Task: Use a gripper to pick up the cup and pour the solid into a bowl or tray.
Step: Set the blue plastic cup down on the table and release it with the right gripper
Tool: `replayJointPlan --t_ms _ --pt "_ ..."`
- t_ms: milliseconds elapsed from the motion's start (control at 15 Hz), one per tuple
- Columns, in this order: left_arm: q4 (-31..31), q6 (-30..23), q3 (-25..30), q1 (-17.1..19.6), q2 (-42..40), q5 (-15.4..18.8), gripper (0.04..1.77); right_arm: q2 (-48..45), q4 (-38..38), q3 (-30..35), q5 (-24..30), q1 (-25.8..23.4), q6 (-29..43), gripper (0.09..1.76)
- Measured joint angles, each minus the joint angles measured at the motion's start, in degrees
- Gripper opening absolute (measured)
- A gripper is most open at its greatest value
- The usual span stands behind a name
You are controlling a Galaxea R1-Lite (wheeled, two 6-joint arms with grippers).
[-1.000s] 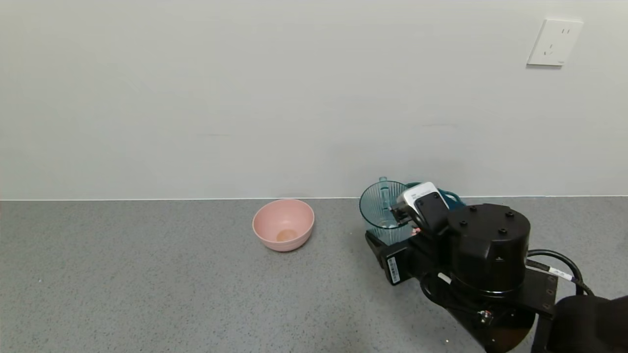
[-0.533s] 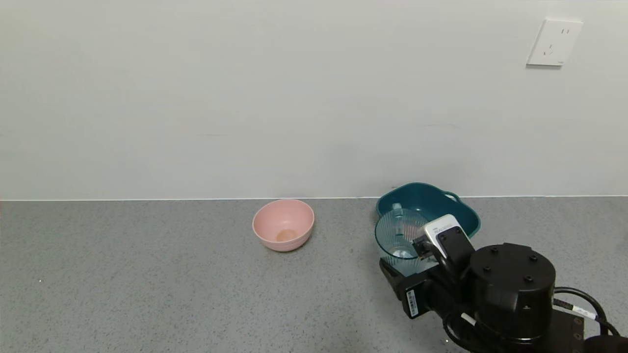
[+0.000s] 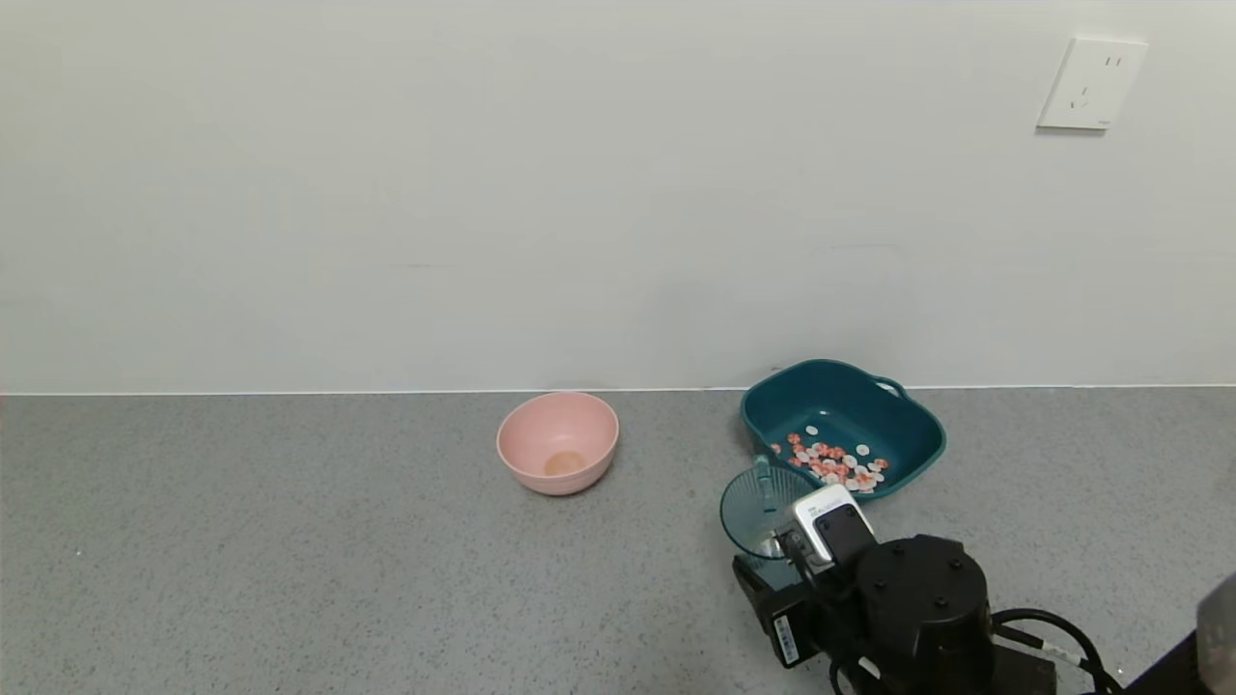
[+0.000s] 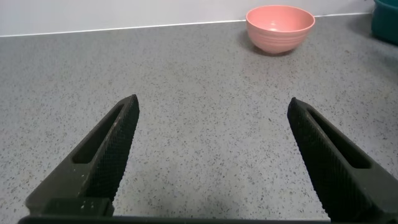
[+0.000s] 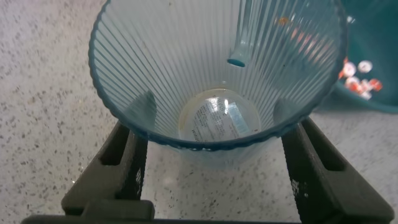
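My right gripper has the blue-tinted ribbed cup, now held low over the table, to put down. It will set the cup on the grey table (image 3: 764, 596) just in front of the teal tub.
My right gripper (image 3: 768, 550) is shut on the blue-tinted ribbed cup (image 3: 763, 510), one finger on each outer side of it. The cup stands upright and empty, low over the table just in front of the dark teal tub (image 3: 917, 454). The orange-red and white pieces (image 3: 835, 463) lie in the tub's near half. In the right wrist view I look down into the cup (image 5: 217, 74) at its bare bottom, with the tub (image 5: 376, 37) and pieces (image 5: 359, 74) beside it. My left gripper (image 4: 212, 102) is open and empty over bare table.
A round pink bowl (image 3: 558, 442) stands left of the tub, near the wall; it also shows in the left wrist view (image 4: 280, 28). The grey table meets a white wall behind both containers. A wall socket (image 3: 1091, 82) is at the upper right.
My right gripper has drawn the cup back from over the tub toward me and lowered it. The tub and the pieces in it have come into view.
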State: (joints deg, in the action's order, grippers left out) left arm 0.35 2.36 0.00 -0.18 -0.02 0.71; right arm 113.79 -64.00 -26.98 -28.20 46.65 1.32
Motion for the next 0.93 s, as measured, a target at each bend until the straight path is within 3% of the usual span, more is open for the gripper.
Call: replayJointPlan --t_ms 933 --pt "-0.02 0.00 0.00 0.00 0.00 0.00 1.72 5.34 -0.22 -0.28 0.02 0.34 0.46 1.32"
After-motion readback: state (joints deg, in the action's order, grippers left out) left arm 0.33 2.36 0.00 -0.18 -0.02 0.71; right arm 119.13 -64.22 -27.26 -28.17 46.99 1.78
